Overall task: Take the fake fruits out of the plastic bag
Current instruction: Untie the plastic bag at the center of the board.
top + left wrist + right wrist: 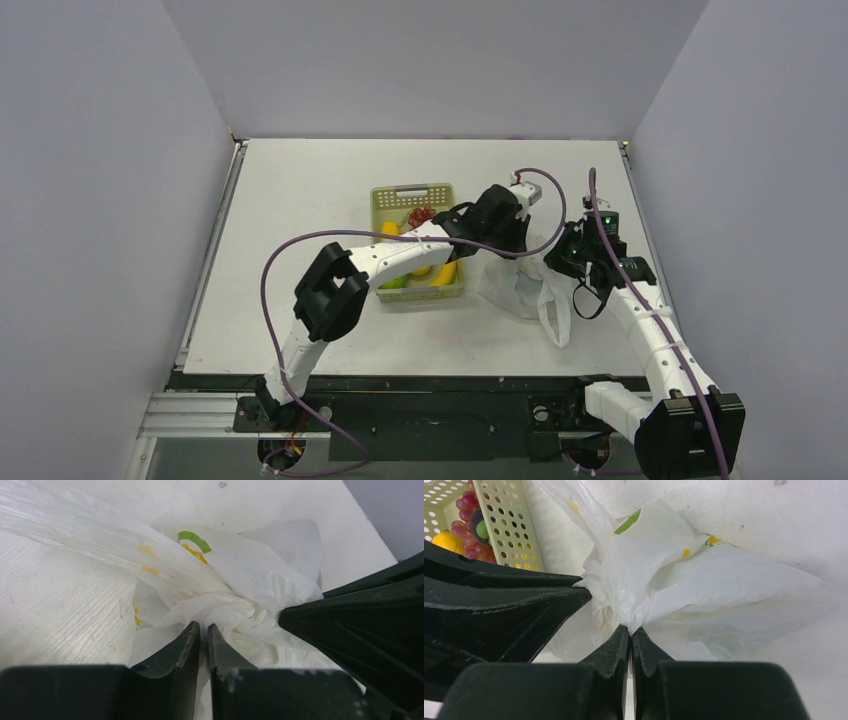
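Note:
Both of the robot's grippers pinch the bunched bag close together, so its right gripper should take the bag's loose flap [744, 587] farther from its left gripper and spread the bag open.
The white plastic bag [517, 288] lies crumpled on the table right of the basket, one loop handle [556, 318] hanging toward the front. My left gripper [520, 243] is shut on a bunched fold of the bag [240, 570], film pinched between its fingertips [192, 635]. My right gripper [560, 258] is shut on the bag's film [704, 580] from the other side, close to the left one. No fruit shows inside the bag; only green and yellow print marks show on the film. Red grapes [466, 500], yellow fruits [443, 272] and a green fruit [393, 283] lie in the basket.
The yellow-green slotted basket [411, 192] stands mid-table, left of the bag, partly under my left arm; its wall shows in the right wrist view [509, 525]. Grey walls close in the table on the left, back and right.

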